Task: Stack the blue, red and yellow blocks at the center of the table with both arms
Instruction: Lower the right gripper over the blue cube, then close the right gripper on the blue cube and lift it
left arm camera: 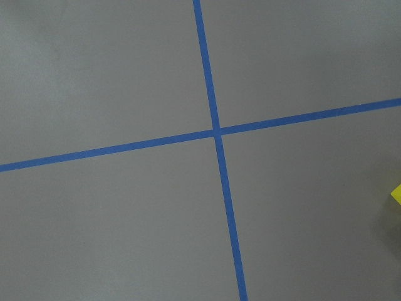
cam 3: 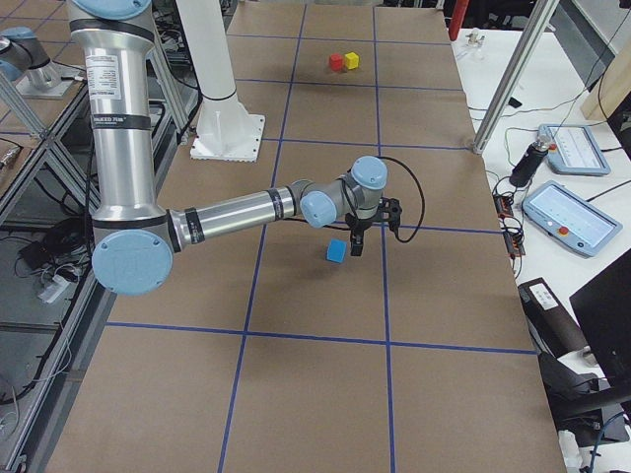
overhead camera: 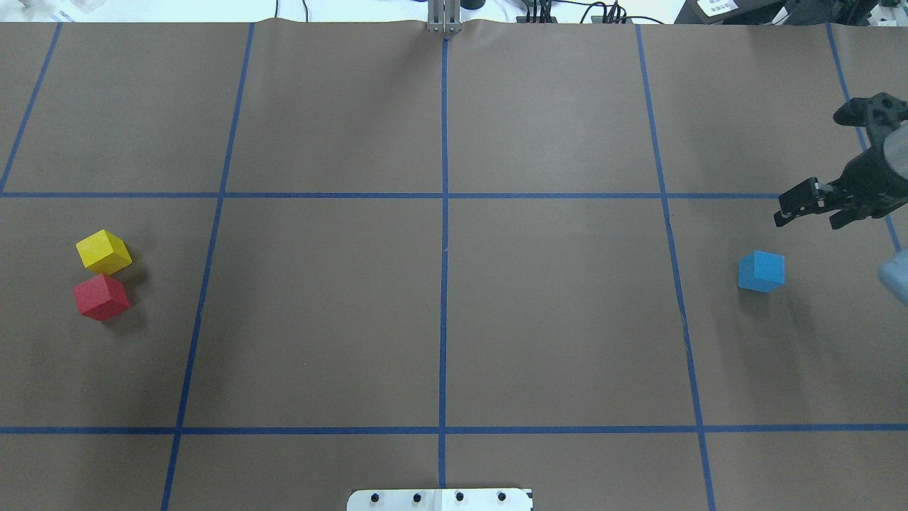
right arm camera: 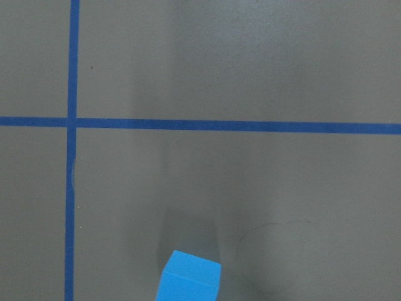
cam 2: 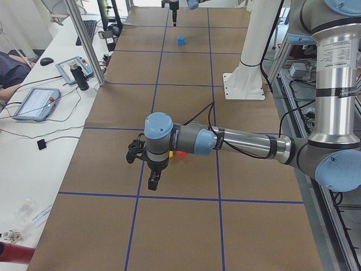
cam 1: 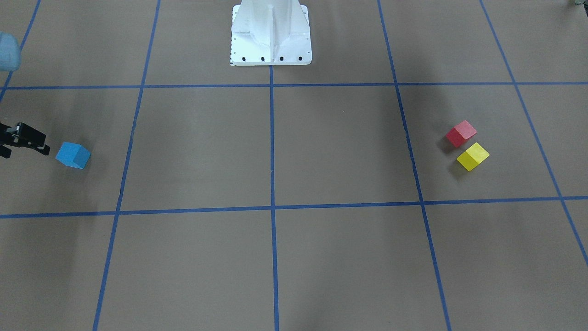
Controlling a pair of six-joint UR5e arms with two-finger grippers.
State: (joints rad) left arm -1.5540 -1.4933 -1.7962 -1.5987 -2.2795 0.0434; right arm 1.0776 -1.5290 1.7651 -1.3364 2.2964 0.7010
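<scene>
I need to move my right gripper to the blue block next and close it on opposite sides of the block (cam 1: pixel 74 154) (right arm camera: pixel 189 274), close to the block's top.
The blue block (overhead camera: pixel 761 271) sits on the table's right side and also shows at the bottom of the right wrist view (right arm camera: pixel 190 277). My right gripper (overhead camera: pixel 809 216) hovers just beyond and outside it, open and holding nothing; in the front view it (cam 1: pixel 25 149) is left of the blue block (cam 1: pixel 73 155). The yellow block (overhead camera: pixel 103 251) and the red block (overhead camera: pixel 101 297) lie close together at the far left. My left gripper (cam 2: pixel 152 183) hangs over the table near them. It shows only in the exterior left view, so I cannot tell whether it is open or shut.
Blue tape lines (overhead camera: pixel 444 284) divide the brown table into squares and cross near its center. The robot's white base (cam 1: pixel 271 41) stands at the robot's edge. A side bench with tablets (cam 2: pixel 36 101) and cables runs along the operators' edge.
</scene>
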